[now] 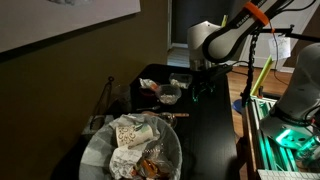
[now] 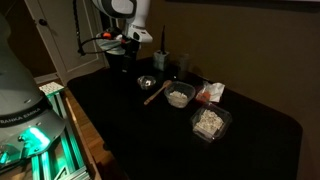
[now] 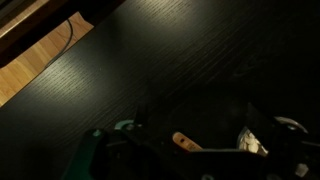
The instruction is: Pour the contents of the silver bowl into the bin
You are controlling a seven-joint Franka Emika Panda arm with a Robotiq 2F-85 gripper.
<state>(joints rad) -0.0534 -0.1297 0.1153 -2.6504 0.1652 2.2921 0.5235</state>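
Note:
The silver bowl's rim (image 1: 177, 96) (image 3: 242, 139), on the side toward the wooden-handled tool, should be gripped next, so my gripper should go there and close.
The silver bowl (image 2: 179, 97) is small and round, holds pale whitish bits (image 2: 179, 98), and stands mid-table; it also shows in an exterior view (image 1: 170, 95). The bin (image 1: 132, 150) stands on the floor by the table's end, lined with a whitish bag, with crumpled paper and orange-brown wrappers inside. My gripper (image 2: 135, 62) hangs above the table's far end, apart from the bowl, and looks open and empty; it also shows in an exterior view (image 1: 197, 82). In the wrist view my dark fingers (image 3: 200, 122) frame bare black table, with an orange-brown handle (image 3: 185, 143) and a pale patch (image 3: 255, 143) below.
A clear squarish container (image 2: 209, 122) of pale bits sits near the table edge. A small metal spoon (image 2: 147, 83) and a wooden-handled tool (image 2: 155, 93) lie beside the bowl. A red-and-white packet (image 2: 210, 93) lies behind. Wooden floor (image 3: 40, 50) shows past the table edge.

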